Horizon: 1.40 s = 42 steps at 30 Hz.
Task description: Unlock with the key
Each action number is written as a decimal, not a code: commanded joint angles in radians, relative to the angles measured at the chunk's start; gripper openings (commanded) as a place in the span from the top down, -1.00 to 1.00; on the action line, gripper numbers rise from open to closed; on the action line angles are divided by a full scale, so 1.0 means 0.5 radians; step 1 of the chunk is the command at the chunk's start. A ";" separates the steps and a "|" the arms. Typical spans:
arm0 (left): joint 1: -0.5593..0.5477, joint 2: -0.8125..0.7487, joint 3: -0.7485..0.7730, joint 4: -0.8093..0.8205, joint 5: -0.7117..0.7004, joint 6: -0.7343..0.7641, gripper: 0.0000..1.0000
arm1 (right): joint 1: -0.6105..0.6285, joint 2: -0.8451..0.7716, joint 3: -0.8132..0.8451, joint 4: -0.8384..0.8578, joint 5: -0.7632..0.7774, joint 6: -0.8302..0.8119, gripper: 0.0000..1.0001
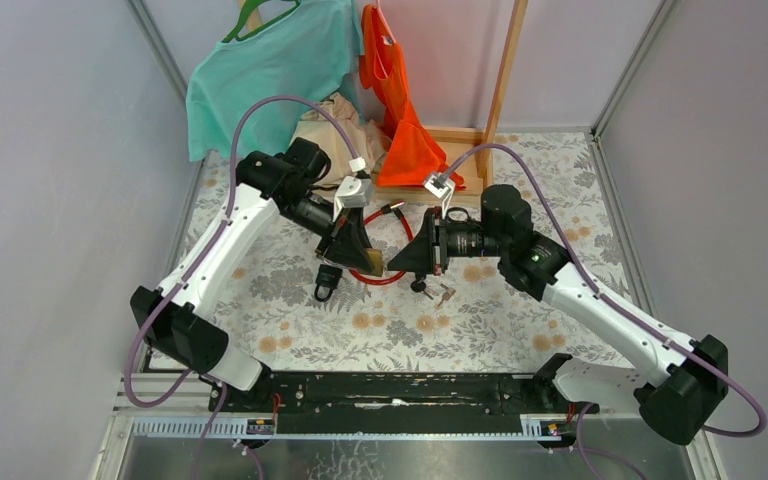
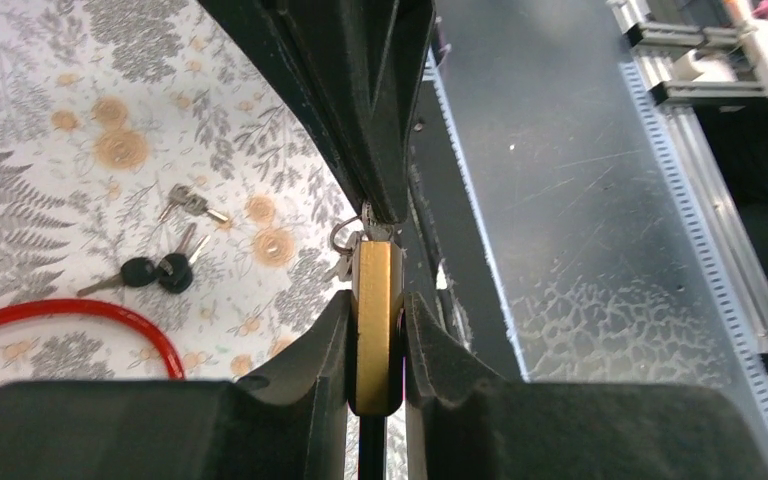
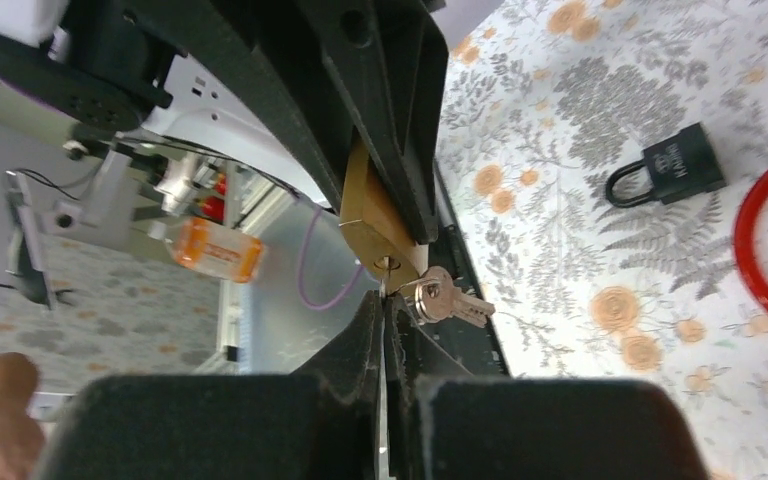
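Observation:
The key is in the keyhole and my left gripper is on the padlock's body, so my right gripper needs to take the body [image 3: 368, 218] to free my left gripper for the shackle.
My left gripper [image 1: 368, 262] is shut on a brass padlock [image 2: 376, 320], held above the table's middle; its body shows edge-on between my fingers [image 2: 312, 345]. My right gripper [image 1: 397, 262] meets it tip to tip and is shut on a silver key whose blade sits in the keyhole on the padlock's [image 3: 375, 235] underside. A spare key [image 3: 445, 300] on a ring hangs beside the keyhole. In the left wrist view the right gripper [image 2: 381, 212] reaches the padlock's keyhole end.
A black padlock [image 1: 328, 280] lies on the floral cloth below my left gripper; it shows in the right wrist view [image 3: 672, 167]. A red cable loop [image 1: 397, 245] and loose keys [image 1: 435, 292] lie near. Clothes [image 1: 270, 65] hang on a wooden rack [image 1: 505, 70] behind.

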 commanded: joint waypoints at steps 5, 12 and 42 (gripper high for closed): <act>-0.037 -0.205 -0.039 0.415 -0.324 -0.202 1.00 | -0.208 0.112 -0.179 0.732 -0.296 0.820 1.00; -0.037 -0.279 -0.159 0.638 -0.408 -0.481 1.00 | -0.234 0.116 -0.133 0.626 -0.390 0.843 1.00; -0.037 -0.229 -0.483 0.859 0.013 -1.324 1.00 | 0.986 -0.128 0.082 -0.312 1.745 -2.497 -0.99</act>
